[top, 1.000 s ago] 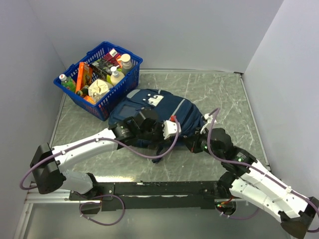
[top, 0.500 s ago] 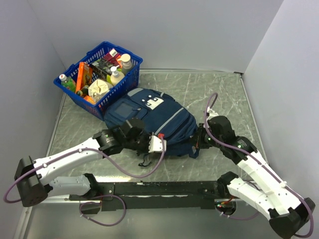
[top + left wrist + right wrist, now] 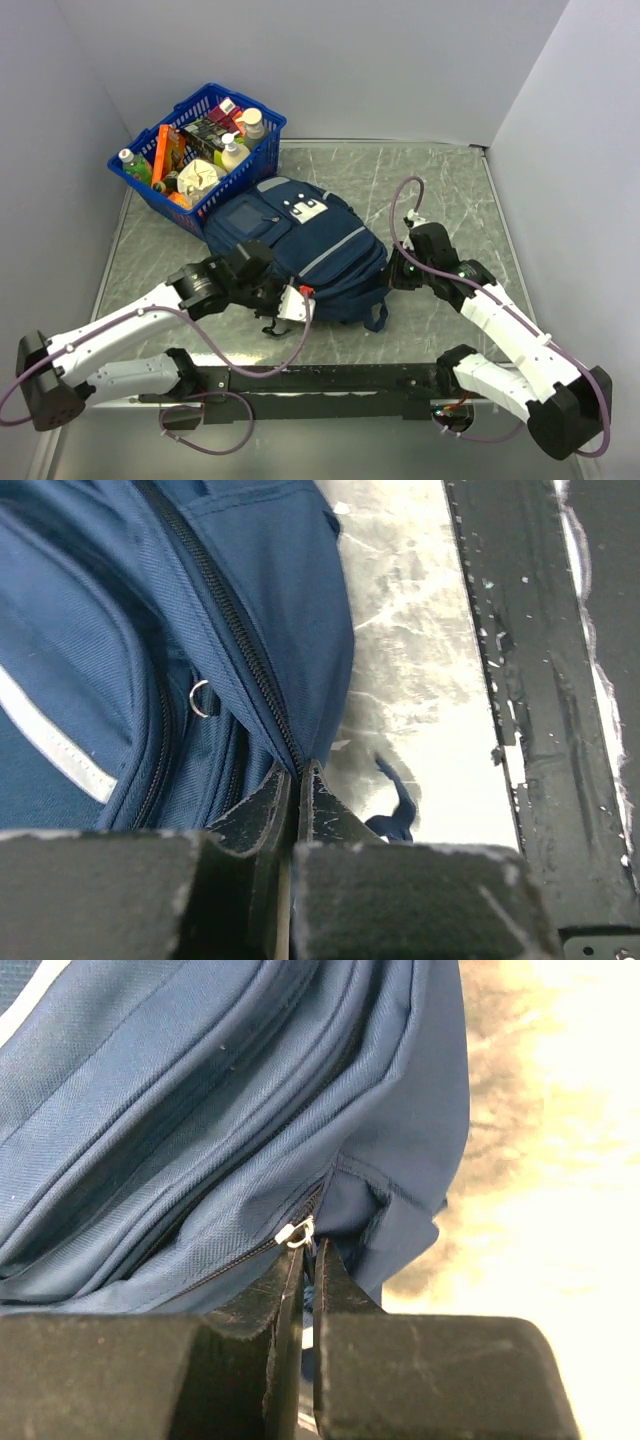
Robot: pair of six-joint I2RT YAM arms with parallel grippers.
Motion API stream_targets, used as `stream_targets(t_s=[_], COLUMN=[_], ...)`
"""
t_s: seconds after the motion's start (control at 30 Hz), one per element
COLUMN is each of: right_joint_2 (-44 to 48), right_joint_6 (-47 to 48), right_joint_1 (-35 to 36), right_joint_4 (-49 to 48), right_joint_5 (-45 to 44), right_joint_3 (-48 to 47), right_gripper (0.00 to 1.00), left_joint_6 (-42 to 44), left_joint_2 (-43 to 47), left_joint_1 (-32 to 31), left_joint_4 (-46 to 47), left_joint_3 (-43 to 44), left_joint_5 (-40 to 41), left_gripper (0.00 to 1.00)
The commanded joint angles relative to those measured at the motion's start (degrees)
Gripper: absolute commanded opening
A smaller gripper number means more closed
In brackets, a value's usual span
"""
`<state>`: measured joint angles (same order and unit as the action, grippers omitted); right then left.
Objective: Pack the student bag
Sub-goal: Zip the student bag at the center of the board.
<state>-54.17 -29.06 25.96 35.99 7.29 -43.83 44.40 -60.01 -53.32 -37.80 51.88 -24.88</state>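
I will release the zip pull with my right gripper at the side edge of the bag, next to the white patch.
The student bag (image 3: pixel 300 245), navy with a grey-blue front panel, lies flat in the middle of the table. My left gripper (image 3: pixel 300 298) is at its near edge. In the left wrist view the jaws (image 3: pixel 297 772) are shut on the bag's (image 3: pixel 120 630) fabric right where a dark zip line runs into the tips. My right gripper (image 3: pixel 392 275) is at the bag's right end. There its jaws (image 3: pixel 310 1250) are shut on the zip pull, just below the silver slider ring (image 3: pixel 298 1232) of the bag (image 3: pixel 200 1110).
A blue plastic basket (image 3: pixel 235 192) full of bottles and packets stands at the back left, touching the bag's far corner. A black rail (image 3: pixel 320 378) runs along the near edge. A loose strap loop (image 3: pixel 378 315) trails from the bag toward it. Grey walls close in three sides.
The bag has slid left and a little nearer, held at both ends. My left arm has drawn back to the left and my right gripper has barely moved.
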Motion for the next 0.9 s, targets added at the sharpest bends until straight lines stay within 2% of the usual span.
stream_targets(t_s=[0.0, 0.03, 0.07, 0.13, 0.23, 0.27, 0.33, 0.37, 0.47, 0.6, 0.73, 0.87], right_joint_2=[4.49, 5.73, 6.79, 8.99, 11.98, 12.68, 14.09, 14.53, 16.73, 20.15, 21.39, 19.99], right_joint_6=[1.9, 1.81, 1.73, 1.02, -0.12, -0.82, -1.96, -2.49, -4.51, -5.48, -5.92, -5.22], right_joint_1=[-1.79, 0.13, 1.19, 3.56, 9.89, 12.51, 14.29, 15.08, 17.37, 17.99, 17.9, 18.17], right_joint_4=[-7.86, -8.3, -7.78, -6.29, -5.57, -5.49, -5.66, -5.67, -5.31, -5.14, -5.49, -6.28], right_joint_5=[-10.91, -9.5, -7.57, -5.55, -3.43, -2.64, -0.09, 0.09, 0.27, 0.62, 1.67, 3.51], right_joint_3=[3.22, 4.45, 4.98, 5.51, 7.0, 7.27, 8.15, 8.5, 9.55, 10.35, 9.91, 8.33], right_gripper=[0.0, 0.0, 0.0, 0.0, 0.0, 0.0, 0.0, 0.0, 0.0, 0.0, 0.0, 0.0], left_joint_6=[-3.87, -4.84, -6.77, -9.76, -14.51, -18.7, -22.24, -27.47, -34.45, -36.66, -38.51, -38.08], left_joint_2=[8.5, 8.94, 9.12, 8.86, 6.23, 4.39, 2.28, 0.0, -5.01, -10.29, -13.9, -16.63], left_joint_1=[-0.47, -0.47, -0.47, -0.38, -0.47, -0.47, -0.9, -1.43, -5.03, -9.69, -11.71, -13.47], left_joint_4=[-6.34, -4.23, -2.64, 1.82, 5.01, 7.54, 10.02, 13.51, 18.44, 21.36, 24.0, 24.79], left_joint_3=[-2.21, -2.48, -2.48, -1.96, 0.94, 2.68, 4.63, 6.12, 7.79, 7.54, 7.8, 8.15], left_joint_5=[-3.87, -3.68, -3.07, -2.98, -5.87, -6.57, -9.98, -10.1, -7.56, -3.07, -2.89, 3.32], left_gripper=[0.21, 0.61, 0.76, 0.97, 0.99, 1.0, 0.99, 0.99, 0.95, 0.93, 0.93, 0.9])
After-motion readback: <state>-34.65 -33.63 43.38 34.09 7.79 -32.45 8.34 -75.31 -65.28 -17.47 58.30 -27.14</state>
